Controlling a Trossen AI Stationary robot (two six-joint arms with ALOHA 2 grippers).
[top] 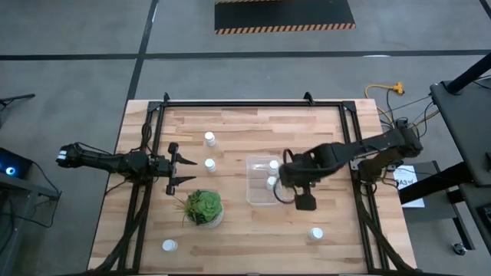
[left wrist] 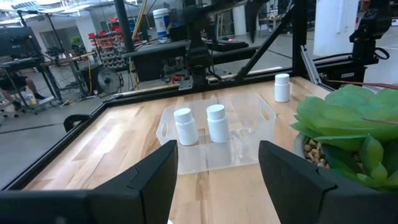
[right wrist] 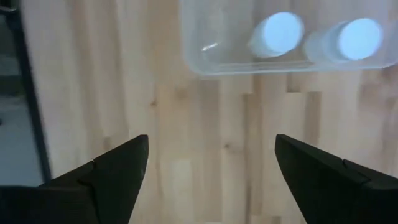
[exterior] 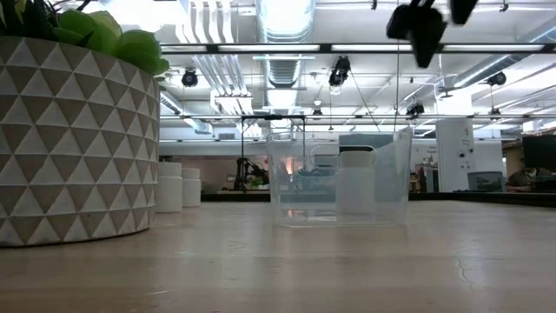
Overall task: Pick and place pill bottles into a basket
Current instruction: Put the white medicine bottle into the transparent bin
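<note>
The robot's right gripper will close on the cap of the loose pill bottle (top: 316, 232) that stands near the clear basket, on the side away from the plant.
The clear basket (top: 259, 196) stands at the table's middle with two white pill bottles (top: 274, 165) (top: 271, 182) upright inside; they also show in the left wrist view (left wrist: 216, 122) and the right wrist view (right wrist: 278, 32). Loose bottles stand on their bases at the far left (top: 209, 139) (top: 210, 164), near left (top: 169, 245) and near right (top: 317, 233). My right gripper (top: 301, 193) hangs open and empty, pointing down, above the table just near-right of the basket (right wrist: 211, 155). My left gripper (top: 188, 169) is open and empty, level, left of the basket, close to one far-left bottle (left wrist: 217, 162).
A green plant in a round patterned pot (top: 203, 208) stands near-left of the basket, right beside my left gripper (left wrist: 348, 118). Black frame rails run along the table's left, right and far edges. Bare wood lies between the basket and the near edge.
</note>
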